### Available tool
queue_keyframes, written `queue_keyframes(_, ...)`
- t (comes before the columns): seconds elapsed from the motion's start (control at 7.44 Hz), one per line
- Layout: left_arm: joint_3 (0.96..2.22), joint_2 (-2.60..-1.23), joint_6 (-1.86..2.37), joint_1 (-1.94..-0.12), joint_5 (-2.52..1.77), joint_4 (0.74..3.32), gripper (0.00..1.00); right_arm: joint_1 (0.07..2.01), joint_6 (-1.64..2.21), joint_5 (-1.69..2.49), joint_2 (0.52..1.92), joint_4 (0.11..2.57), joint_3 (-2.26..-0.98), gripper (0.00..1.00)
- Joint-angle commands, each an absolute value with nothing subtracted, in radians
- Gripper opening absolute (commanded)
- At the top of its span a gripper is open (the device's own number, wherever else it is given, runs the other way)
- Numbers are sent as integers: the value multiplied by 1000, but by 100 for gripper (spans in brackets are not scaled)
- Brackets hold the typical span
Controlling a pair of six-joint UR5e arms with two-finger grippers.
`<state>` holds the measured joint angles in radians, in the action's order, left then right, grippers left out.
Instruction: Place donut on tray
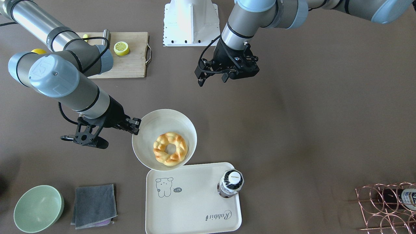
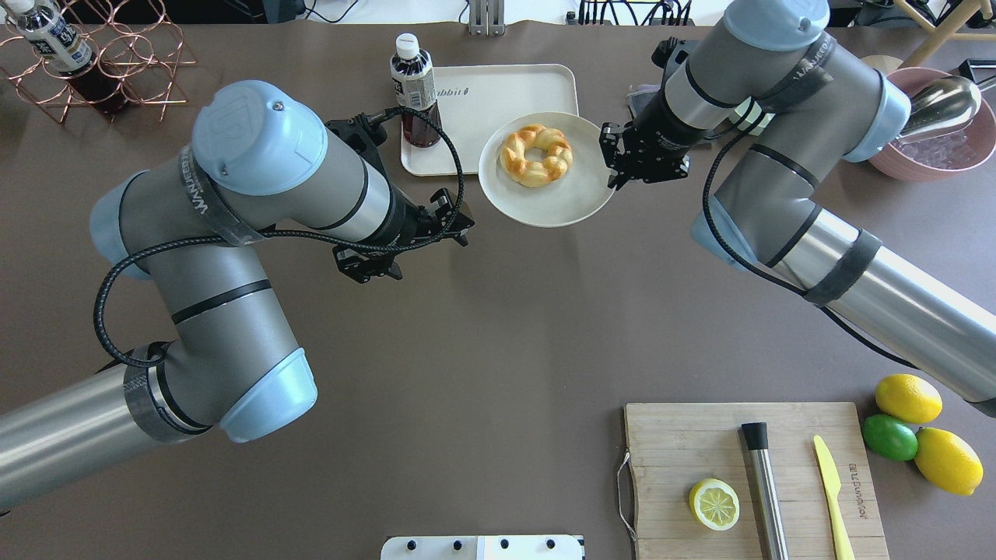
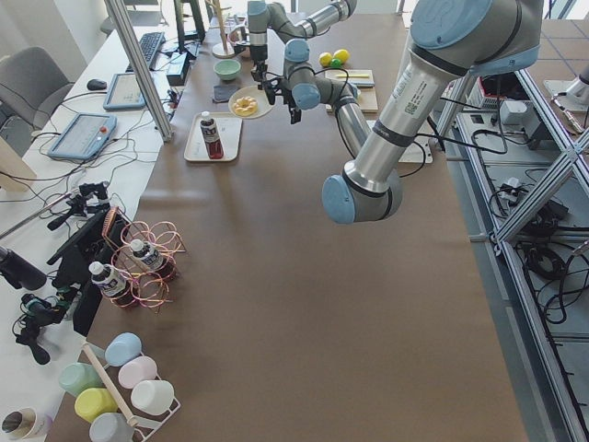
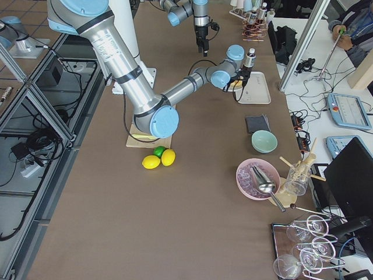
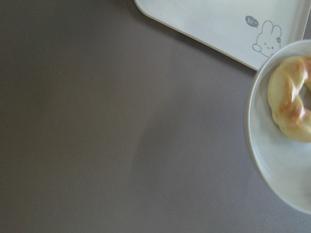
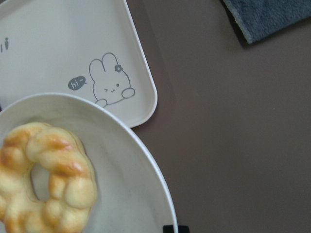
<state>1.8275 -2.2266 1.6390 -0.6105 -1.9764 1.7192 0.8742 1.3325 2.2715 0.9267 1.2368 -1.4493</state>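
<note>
Next, I set the white bowl down with my right gripper on the cream tray (image 1: 185,202) (image 6: 53,59) between the rabbit drawing and the printed word.
The golden-brown twisted donut (image 1: 170,149) lies in a round white bowl (image 1: 156,122). It also shows in the overhead view (image 2: 536,155) and both wrist views (image 5: 291,104) (image 6: 46,179). The bowl (image 2: 560,202) overlaps the near corner of the cream rabbit tray (image 1: 191,208) (image 2: 506,89) (image 6: 58,43). My right gripper (image 1: 136,126) (image 2: 611,167) is shut on the bowl's rim. My left gripper (image 1: 212,79) (image 2: 455,222) is open and empty over bare table, apart from the bowl.
A dark drink bottle (image 1: 230,183) stands on the tray's corner. A green bowl (image 1: 38,208) and a grey cloth (image 1: 94,205) lie beside the tray. A wooden cutting board (image 2: 747,474) with a lemon half (image 2: 714,503) is near the robot. A copper wire rack (image 1: 386,208) stands at the far corner.
</note>
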Motion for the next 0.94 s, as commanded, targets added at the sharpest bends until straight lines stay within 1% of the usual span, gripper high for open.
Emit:
queue_keyframes(0.0, 1859, -2198, 1641, -609, -1968, 1718, 97, 890, 1390, 2206, 766, 1124, -1153, 0)
queue_keyframes(0.13, 1859, -2198, 1641, -607, -1954, 1718, 97, 893, 1435, 2188, 741, 1089, -1087, 0)
queue_keyframes(0.27, 1859, -2201, 1641, -604, -1935, 1715, 97, 890, 1538, 2165, 671, 1075, -1009, 0)
queue_keyframes(0.54, 1864, -2207, 1641, -601, -1925, 1684, 97, 873, 1784, 2082, 643, 915, -886, 0)
queue_keyframes(0.81, 1867, -2207, 1640, -603, -1916, 1671, 97, 848, 1845, 2050, 602, 900, -842, 0)
